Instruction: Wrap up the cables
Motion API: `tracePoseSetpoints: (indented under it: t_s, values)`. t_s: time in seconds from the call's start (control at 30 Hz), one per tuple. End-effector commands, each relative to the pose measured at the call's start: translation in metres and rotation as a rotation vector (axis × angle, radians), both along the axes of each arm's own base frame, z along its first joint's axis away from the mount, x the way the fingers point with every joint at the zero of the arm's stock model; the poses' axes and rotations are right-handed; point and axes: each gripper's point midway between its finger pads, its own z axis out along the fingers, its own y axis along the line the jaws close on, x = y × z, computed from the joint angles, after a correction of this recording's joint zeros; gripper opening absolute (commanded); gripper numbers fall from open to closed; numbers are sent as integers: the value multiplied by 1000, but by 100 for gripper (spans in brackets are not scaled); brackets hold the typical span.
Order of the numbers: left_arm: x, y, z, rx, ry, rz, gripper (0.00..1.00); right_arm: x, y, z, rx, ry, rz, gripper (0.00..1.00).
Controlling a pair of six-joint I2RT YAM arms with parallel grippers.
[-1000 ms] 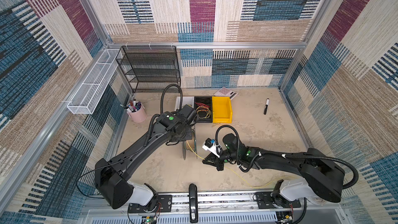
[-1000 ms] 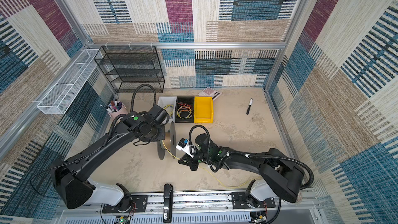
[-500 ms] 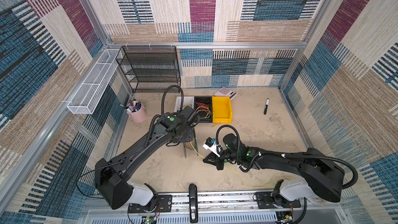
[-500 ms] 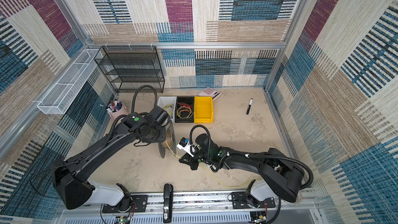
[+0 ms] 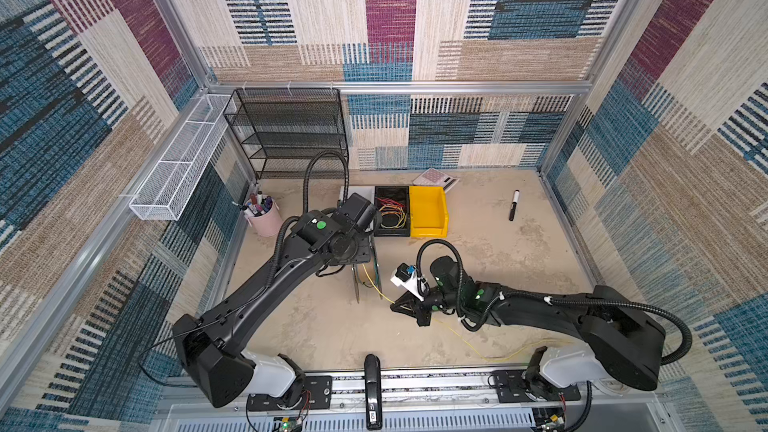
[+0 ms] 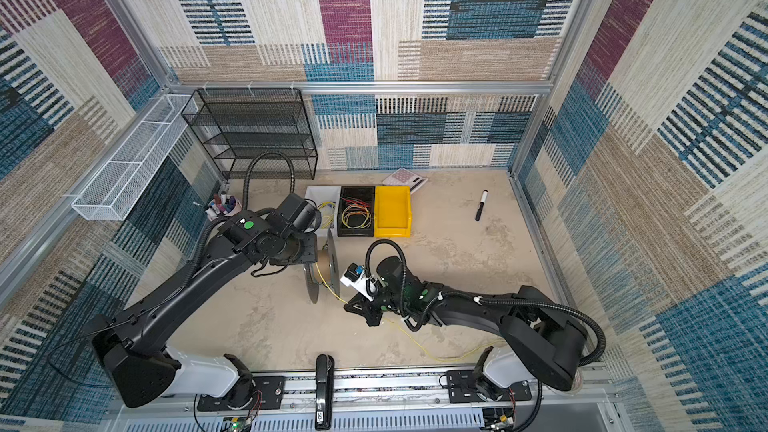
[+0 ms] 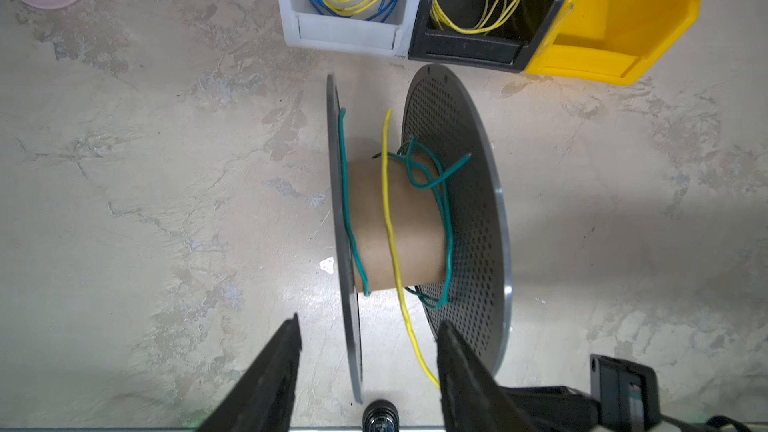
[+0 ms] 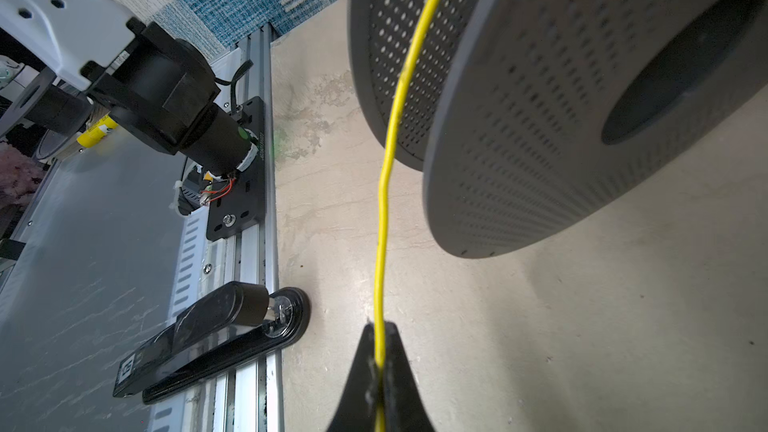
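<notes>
The yellow cable is lying loose across the core, so I need to use my left gripper to pinch the cable against the edge (image 7: 345,296) next to the green wire before I turn the spool.
The cable is a thin yellow wire (image 7: 388,209) lying once over the cardboard core (image 7: 370,218) of a spool with grey perforated flanges (image 7: 469,209). A green wire also hangs on that core. The spool (image 6: 330,259) stands on edge mid-table. My left gripper (image 7: 370,322) is open just above it, its fingers on either side of one flange's rim and touching nothing. The right gripper (image 8: 379,326) is shut on the yellow cable (image 8: 384,184) a short way from the spool (image 8: 540,118), low over the table (image 5: 395,307). Behind it the cable (image 5: 469,344) trails along the front edge.
White (image 7: 349,27), black (image 7: 469,43) and yellow (image 7: 623,14) bins stand just behind the spool, the first two with wire coils. A pink pen cup (image 5: 264,220), mesh rack (image 5: 291,135), calculator (image 5: 434,178) and marker (image 5: 514,205) lie further back. A black stapler (image 5: 372,384) lies on the front rail.
My left gripper's jaws have opened from shut. The spool has shifted slightly toward the back. The right gripper has kept its hold on the cable without moving.
</notes>
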Motion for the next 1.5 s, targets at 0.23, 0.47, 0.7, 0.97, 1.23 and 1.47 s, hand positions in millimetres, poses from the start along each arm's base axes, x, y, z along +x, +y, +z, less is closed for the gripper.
tracePoseSetpoints:
  t_s: [0.23,0.47,0.7,0.97,1.23,1.47]
  values:
    - [20,8,-16,97,47,-15,55,4,5,9,20,-43,14,2]
    - [24,3,-26,100,70,-25,51,3,5,5,17,-40,18,2]
    - [23,0,-37,95,104,-29,42,3,7,-1,4,-24,25,2]
    - [19,3,-45,107,128,-33,35,2,7,-1,13,-27,26,2]
    - [17,4,-52,108,153,-33,36,3,7,4,25,-45,22,2]
    - [17,5,-53,109,154,-32,36,3,8,5,29,-45,23,3]
